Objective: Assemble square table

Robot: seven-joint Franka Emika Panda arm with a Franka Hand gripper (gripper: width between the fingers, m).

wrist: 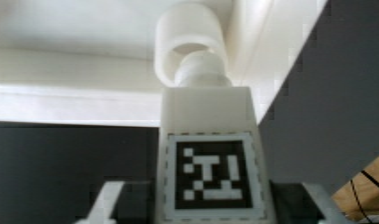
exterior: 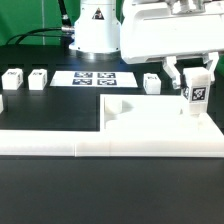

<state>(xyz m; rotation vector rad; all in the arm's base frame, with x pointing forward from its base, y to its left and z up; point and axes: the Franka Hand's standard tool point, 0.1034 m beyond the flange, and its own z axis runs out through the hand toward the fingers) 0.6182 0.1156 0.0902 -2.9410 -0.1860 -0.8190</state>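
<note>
Next, my gripper releases the white table leg standing upright on the tabletop corner (exterior: 189,112) below it, behind the front rail.
My gripper (exterior: 192,84) is shut on a short white table leg (exterior: 195,99), held upright with its black-and-white tag facing the camera. The leg hangs over the corner of the white square tabletop (exterior: 140,118) on the exterior view's right, its lower end close to the panel; I cannot tell whether they touch. In the wrist view the tagged leg (wrist: 209,150) fills the middle, pinched between the two fingers (wrist: 111,200). Its rounded screw tip points at the white tabletop (wrist: 61,100).
Two loose legs (exterior: 12,77) (exterior: 38,78) stand at the back on the exterior view's left, and a third (exterior: 152,82) behind the tabletop. The marker board (exterior: 95,77) lies at the back middle. A long low white rail (exterior: 60,145) runs along the front.
</note>
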